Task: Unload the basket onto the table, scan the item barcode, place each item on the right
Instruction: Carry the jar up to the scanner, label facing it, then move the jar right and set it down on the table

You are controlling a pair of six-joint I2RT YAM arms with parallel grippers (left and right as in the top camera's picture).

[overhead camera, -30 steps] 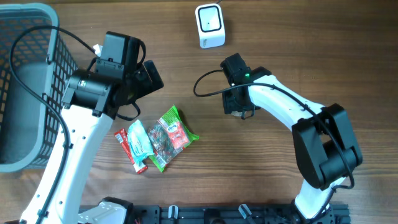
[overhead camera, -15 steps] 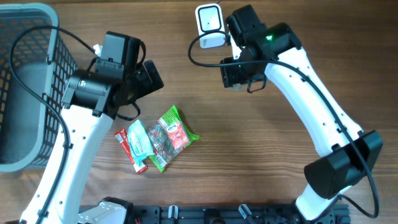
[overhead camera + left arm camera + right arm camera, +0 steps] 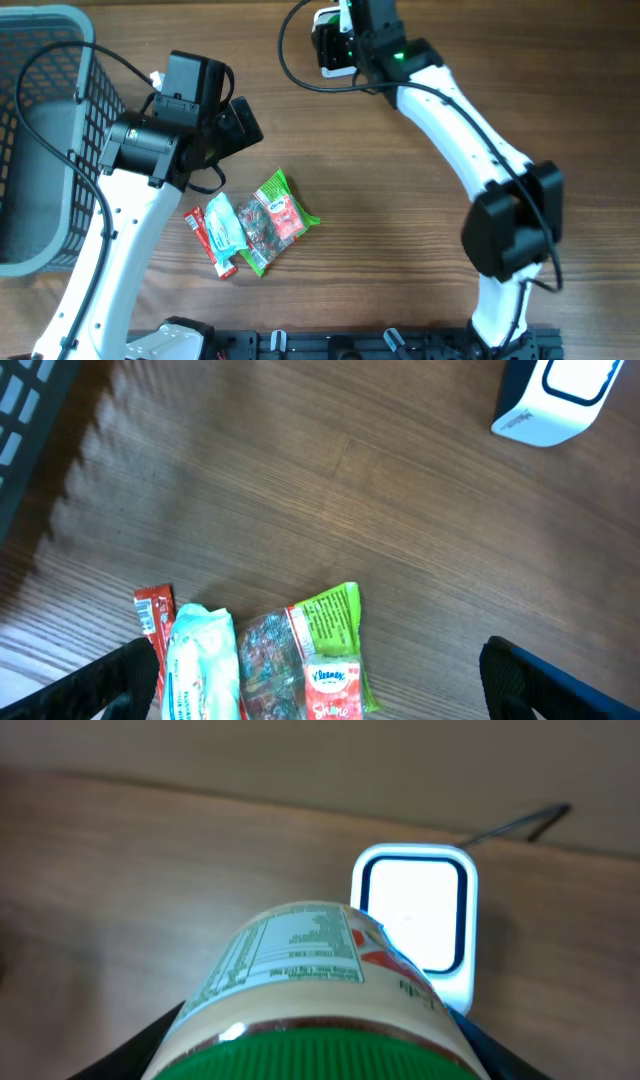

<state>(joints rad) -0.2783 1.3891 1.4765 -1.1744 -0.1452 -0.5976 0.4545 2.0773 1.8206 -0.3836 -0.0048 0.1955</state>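
The robot's right gripper will release the jar on the bare table [image 3: 479,183] under its white arm, close to the black elbow.
A jar [image 3: 300,980] with a green ribbed lid and a cream label with fine print lies between the fingers of my right gripper [image 3: 320,1060], which is shut on it. Its far end points at the white scanner [image 3: 415,915], whose window glows bright just behind it. From above, my right gripper [image 3: 358,30] sits at the table's far edge, right against the scanner [image 3: 325,45]; the jar is hidden under the wrist there. My left gripper [image 3: 240,125] hangs open, and in its wrist view the left gripper [image 3: 325,695] straddles a pile of packets with nothing held.
The pile holds a green packet [image 3: 280,205], a pale blue packet [image 3: 225,228] and a red stick [image 3: 212,245]. A grey mesh basket [image 3: 40,150] fills the left edge. A cable loops off the right wrist.
My right arm has swung from the table's middle up to the scanner, carrying the jar. The left arm and the packets have not moved.
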